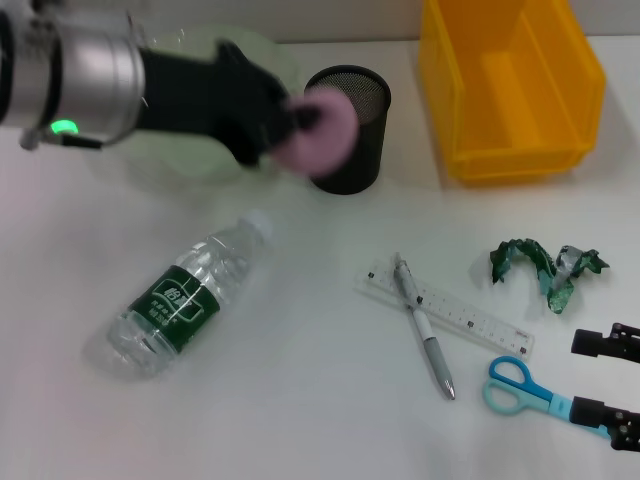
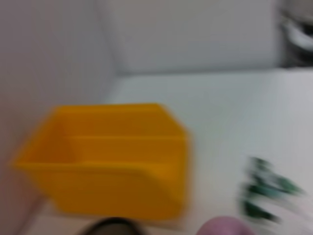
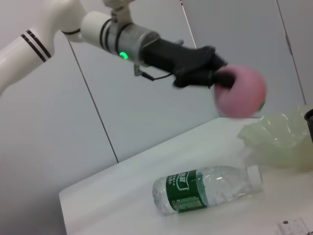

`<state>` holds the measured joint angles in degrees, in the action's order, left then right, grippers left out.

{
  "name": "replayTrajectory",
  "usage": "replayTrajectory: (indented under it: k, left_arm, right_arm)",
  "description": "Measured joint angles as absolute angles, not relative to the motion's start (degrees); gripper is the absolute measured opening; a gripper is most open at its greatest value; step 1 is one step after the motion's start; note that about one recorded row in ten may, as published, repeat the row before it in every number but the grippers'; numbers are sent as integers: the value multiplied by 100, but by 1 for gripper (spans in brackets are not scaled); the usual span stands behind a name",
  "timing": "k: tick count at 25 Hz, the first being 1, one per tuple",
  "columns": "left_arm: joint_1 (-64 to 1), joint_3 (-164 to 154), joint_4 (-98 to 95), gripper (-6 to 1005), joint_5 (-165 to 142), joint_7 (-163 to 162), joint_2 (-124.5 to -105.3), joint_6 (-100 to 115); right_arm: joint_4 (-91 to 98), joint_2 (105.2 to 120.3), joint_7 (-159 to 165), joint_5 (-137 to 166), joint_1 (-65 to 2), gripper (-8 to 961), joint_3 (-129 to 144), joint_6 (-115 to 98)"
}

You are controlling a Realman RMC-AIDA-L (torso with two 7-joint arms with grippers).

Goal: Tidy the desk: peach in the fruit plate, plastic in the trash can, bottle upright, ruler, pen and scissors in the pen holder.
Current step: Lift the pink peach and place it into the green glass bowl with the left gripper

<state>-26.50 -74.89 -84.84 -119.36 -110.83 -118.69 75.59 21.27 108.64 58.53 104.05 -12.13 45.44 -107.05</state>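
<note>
I should next move my right gripper to the silver middle part [image 1: 567,262] of the crumpled green plastic in front of the yellow bin and close it there.
My left gripper [image 1: 292,124] is shut on the pink peach [image 1: 325,132] and holds it in the air, between the pale green fruit plate [image 1: 285,62] and the black mesh pen holder [image 1: 352,128]. The right wrist view shows the peach [image 3: 240,91] raised above the plate [image 3: 281,137]. The bottle [image 1: 190,295] lies on its side at front left. The pen [image 1: 425,325] lies across the clear ruler [image 1: 450,310]. The blue scissors [image 1: 520,385] lie beside my open right gripper [image 1: 605,378] at the front right. The crumpled green plastic [image 1: 545,265] lies on the right.
The yellow bin [image 1: 510,85] stands at the back right, open at the top, just right of the pen holder. In the left wrist view the bin [image 2: 107,156] shows with the plastic [image 2: 264,191] beside it.
</note>
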Motion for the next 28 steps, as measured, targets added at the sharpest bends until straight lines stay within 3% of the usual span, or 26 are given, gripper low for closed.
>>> replayTrajectory:
  k: [10, 19, 23, 28]
  left_arm:
    - [-3233, -7069, -7048, 53, -12753, -11986, -11862, 5304]
    - [-3291, -7124, -6726, 63, -13313, -12557, -11877, 4690]
    - [-3118, -7117, -6795, 262, -13194, -12554, -11883, 4666]
    - [-2899, -7120, -6957, 412, -12824, -12456, -11869, 4710]
  right_arm:
    - [2148, 10991, 5862, 10406, -1300, 743, 4570, -10722]
    - [2170, 11049, 5863, 10406, -1260, 741, 4573, -10756]
    - [2184, 11075, 5865, 10406, -1251, 740, 4588, -10758]
    - [2184, 11076, 5889, 10406, -1269, 738, 4569, -10759]
